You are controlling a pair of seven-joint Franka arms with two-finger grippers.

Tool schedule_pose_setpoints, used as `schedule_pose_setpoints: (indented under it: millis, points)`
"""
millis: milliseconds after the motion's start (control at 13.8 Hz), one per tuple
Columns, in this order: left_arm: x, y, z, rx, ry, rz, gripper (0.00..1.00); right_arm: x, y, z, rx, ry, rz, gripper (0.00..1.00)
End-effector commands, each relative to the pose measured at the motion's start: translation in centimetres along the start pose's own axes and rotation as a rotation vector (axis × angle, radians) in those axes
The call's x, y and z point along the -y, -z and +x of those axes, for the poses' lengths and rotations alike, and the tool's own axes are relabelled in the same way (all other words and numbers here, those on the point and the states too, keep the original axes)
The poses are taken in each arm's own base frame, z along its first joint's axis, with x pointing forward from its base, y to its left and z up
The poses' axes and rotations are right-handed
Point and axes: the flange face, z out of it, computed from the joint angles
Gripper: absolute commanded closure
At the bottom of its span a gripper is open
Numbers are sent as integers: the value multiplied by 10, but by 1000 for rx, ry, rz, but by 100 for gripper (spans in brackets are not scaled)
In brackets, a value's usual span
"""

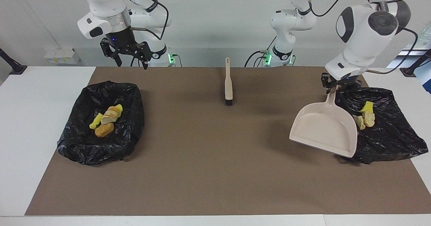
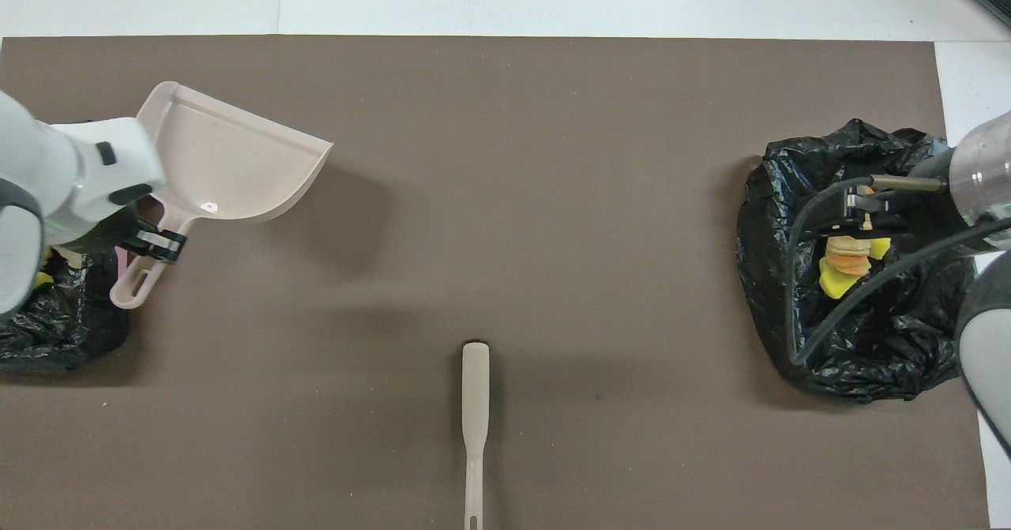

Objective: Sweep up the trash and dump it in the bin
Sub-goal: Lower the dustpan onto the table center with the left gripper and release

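I will release the beige dustpan from my left gripper on the brown mat (image 2: 475, 198) just beyond the beige brush's bristles.
My left gripper (image 1: 333, 88) (image 2: 154, 242) is shut on the handle of the beige dustpan (image 1: 325, 128) (image 2: 229, 159). The pan is empty and hangs over the brown mat, beside the black-bagged bin (image 1: 387, 138) (image 2: 55, 328) at the left arm's end. Yellow and tan trash (image 1: 365, 118) lies in that bin. A second black-bagged bin (image 1: 101, 141) (image 2: 861, 348) at the right arm's end holds more trash (image 1: 106, 120) (image 2: 849, 261). My right gripper (image 1: 129, 56) (image 2: 865, 206) hangs open and empty, high over that bin.
The beige brush (image 1: 228, 81) (image 2: 475, 404) lies on the brown mat (image 1: 215, 172) midway between the arms, close to the robots, bristles pointing away from them. White table (image 1: 37, 118) borders the mat at both ends.
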Motion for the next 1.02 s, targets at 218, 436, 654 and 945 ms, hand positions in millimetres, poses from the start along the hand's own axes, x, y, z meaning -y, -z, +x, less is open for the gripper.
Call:
schedule_pose_setpoints:
  millis: [218,436,654,945]
  points:
    - [-118,-8,25,-95,206,-99,100,-4,0,-3,-12,10,19,0]
    - [-173,-43,50,-109,255,-166,100,-7,-1,-2,-9,7,18,0]
    - [-218,-90,74,-143,261,-170,100,-14,-1,1,-12,2,19,0]
    - [-262,-132,77,-175,228,-196,100,-15,-1,1,-12,1,19,0]
